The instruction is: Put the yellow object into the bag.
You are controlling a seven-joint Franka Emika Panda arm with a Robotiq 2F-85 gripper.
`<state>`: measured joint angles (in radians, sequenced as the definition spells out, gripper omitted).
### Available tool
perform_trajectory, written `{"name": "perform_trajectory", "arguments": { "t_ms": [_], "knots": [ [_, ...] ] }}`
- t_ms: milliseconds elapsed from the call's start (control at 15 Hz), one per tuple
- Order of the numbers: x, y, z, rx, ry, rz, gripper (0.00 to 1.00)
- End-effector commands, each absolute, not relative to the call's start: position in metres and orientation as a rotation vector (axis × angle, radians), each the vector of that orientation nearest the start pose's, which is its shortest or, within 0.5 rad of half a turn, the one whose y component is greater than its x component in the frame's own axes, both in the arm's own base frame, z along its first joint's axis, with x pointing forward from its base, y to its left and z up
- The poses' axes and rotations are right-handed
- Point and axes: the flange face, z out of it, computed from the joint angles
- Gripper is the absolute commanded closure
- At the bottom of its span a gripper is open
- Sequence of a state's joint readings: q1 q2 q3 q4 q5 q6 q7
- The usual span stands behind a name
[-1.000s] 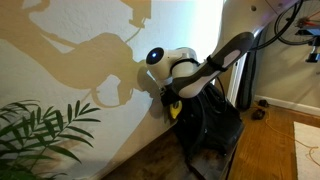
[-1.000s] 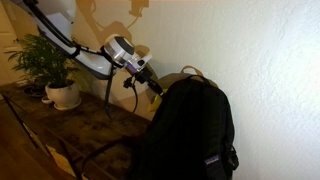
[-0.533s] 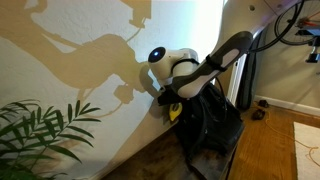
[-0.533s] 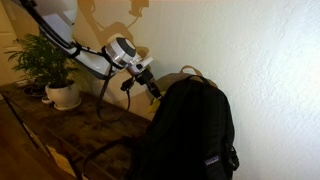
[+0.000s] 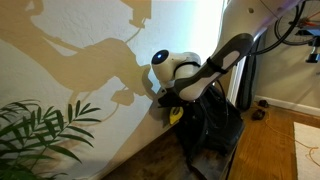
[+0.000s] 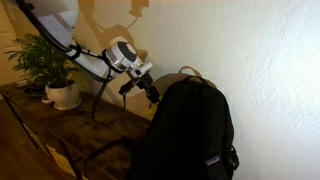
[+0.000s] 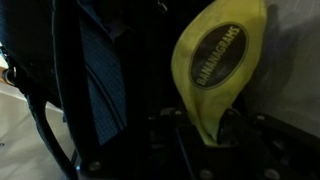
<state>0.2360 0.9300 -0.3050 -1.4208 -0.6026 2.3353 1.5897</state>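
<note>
I am holding the yellow object in my gripper. Next, I need to lift it higher at the black bag's edge (image 5: 185,118) beside the pale wall; it is too early to let go of it.
My gripper (image 7: 205,128) is shut on the yellow object (image 7: 215,60), a yellow cloth pouch with a dark round label; it fills the upper right of the wrist view. In an exterior view the yellow object (image 5: 175,113) shows just below my gripper (image 5: 172,104), at the upper edge of the black bag (image 5: 212,120). In an exterior view my gripper (image 6: 152,92) is right beside the top of the bag (image 6: 190,130), against the wall. The bag's dark fabric and straps (image 7: 90,80) lie to the left in the wrist view. The bag's opening cannot be made out.
A potted plant in a white pot (image 6: 62,94) stands on the dark wooden surface (image 6: 60,130). Green plant leaves (image 5: 40,135) are in the foreground. The pale wall (image 5: 80,60) is right behind my gripper. A wooden floor (image 5: 275,145) lies beyond the bag.
My gripper with the yellow object has moved slightly toward the bag's top. The bag has not moved.
</note>
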Motion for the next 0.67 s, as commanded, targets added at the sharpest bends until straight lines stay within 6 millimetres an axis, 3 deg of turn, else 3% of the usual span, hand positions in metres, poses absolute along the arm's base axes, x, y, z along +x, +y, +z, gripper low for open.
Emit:
{"name": "perform_trajectory", "arguments": {
  "t_ms": [0,600],
  "knots": [
    [0.713,-0.022,0.166,-2.911,1.923,-0.829,0.93],
    [0.708,-0.001,0.198,-3.023,1.84,-1.185,0.93]
  ]
}}
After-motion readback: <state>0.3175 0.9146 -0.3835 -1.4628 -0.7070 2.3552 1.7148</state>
